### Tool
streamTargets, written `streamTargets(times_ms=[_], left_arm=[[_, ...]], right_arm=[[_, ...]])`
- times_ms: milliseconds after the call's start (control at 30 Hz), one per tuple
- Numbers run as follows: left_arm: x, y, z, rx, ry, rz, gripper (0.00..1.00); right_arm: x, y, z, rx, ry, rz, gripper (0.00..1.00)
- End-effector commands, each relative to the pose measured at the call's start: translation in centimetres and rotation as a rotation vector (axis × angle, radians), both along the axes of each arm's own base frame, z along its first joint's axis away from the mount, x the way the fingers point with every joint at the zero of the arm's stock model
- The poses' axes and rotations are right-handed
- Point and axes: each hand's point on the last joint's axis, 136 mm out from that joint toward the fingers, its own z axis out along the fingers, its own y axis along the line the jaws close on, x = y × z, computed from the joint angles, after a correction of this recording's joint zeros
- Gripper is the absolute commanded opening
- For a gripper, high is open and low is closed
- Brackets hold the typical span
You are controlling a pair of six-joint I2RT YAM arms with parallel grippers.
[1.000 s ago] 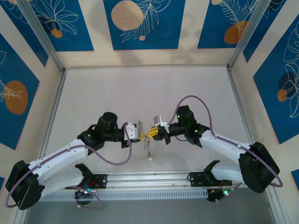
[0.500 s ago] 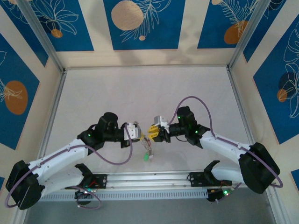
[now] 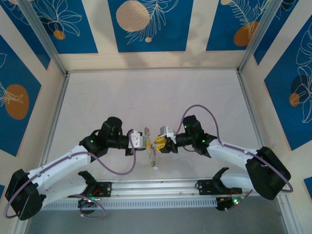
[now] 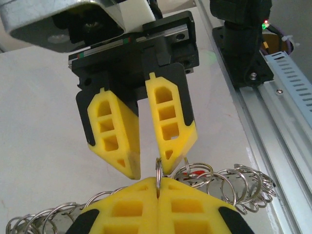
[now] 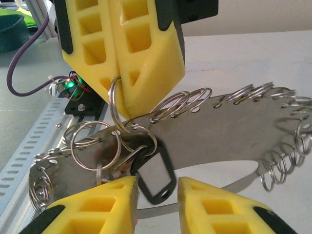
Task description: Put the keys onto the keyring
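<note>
The lower end of the black tag is hanging at a slant within my right gripper's open fingers, so next I move up and grab the tag near its top, next to the linked ring (image 5: 157, 147).
The keyring (image 5: 229, 131) is a broad grey metal loop fringed with several small rings. My left gripper (image 4: 159, 183) is shut on one thin ring (image 4: 159, 168) at its edge, holding it above the table. In the right wrist view the left gripper (image 5: 122, 109) comes in from above with that ring pinched. A key's black tag with a white label (image 5: 157, 176) hangs from linked rings between my right gripper's (image 5: 156, 181) open fingers, close to the left pad. A red tag (image 4: 197, 173) shows behind the rings. From above, both grippers (image 3: 142, 141) (image 3: 158, 142) meet over the dangling keys (image 3: 153, 159).
An aluminium rail (image 3: 156, 187) with the arm bases runs along the near edge, close below the grippers. Purple cables (image 3: 122, 168) loop beside each arm. Framed walls (image 3: 58, 112) bound the white table (image 3: 146, 97) on three sides.
My right gripper has opened off the key bundle and shifted slightly left and nearer. The hanging keys swung a little. The left gripper has stayed shut on its ring.
</note>
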Motion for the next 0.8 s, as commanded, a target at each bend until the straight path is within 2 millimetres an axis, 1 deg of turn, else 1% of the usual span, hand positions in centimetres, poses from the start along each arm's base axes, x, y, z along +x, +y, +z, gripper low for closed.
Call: streamTargets(times_ms=[0, 100, 233, 333, 400, 500, 633, 767], left_arm=[[-1.4, -0.3, 2.4, -0.055, -0.059, -0.095, 0.00], [-1.3, -0.2, 2.5, -0.052, -0.068, -0.086, 0.00], [-1.2, -0.2, 2.5, -0.054, -0.077, -0.081, 0.00], [-0.9, -0.2, 2.6, -0.055, -0.080, -0.069, 0.00], [-0.9, -0.2, 2.7, -0.057, -0.079, -0.064, 0.00], [-0.7, -0.1, 2.7, -0.051, -0.088, -0.055, 0.00], [-0.7, -0.1, 2.8, -0.058, -0.088, -0.051, 0.00], [-0.5, -0.1, 2.7, -0.051, -0.088, -0.039, 0.00]], right_arm=[[-0.6, 0.1, 0.4, 0.024, -0.048, 0.041, 0.29], [-1.2, 0.0, 0.4, 0.024, -0.056, 0.057, 0.31], [-2.5, 0.5, 0.4, 0.033, -0.057, 0.107, 0.36], [-2.8, 0.9, 0.1, 0.037, -0.045, 0.111, 0.38], [-2.8, 1.2, -0.1, 0.039, -0.043, 0.097, 0.40], [-2.6, 1.5, -0.4, 0.034, -0.039, 0.079, 0.44], [-1.5, 1.9, -1.1, 0.014, -0.063, -0.007, 0.43], [-0.7, 2.2, -1.0, 0.021, -0.097, -0.069, 0.40]])
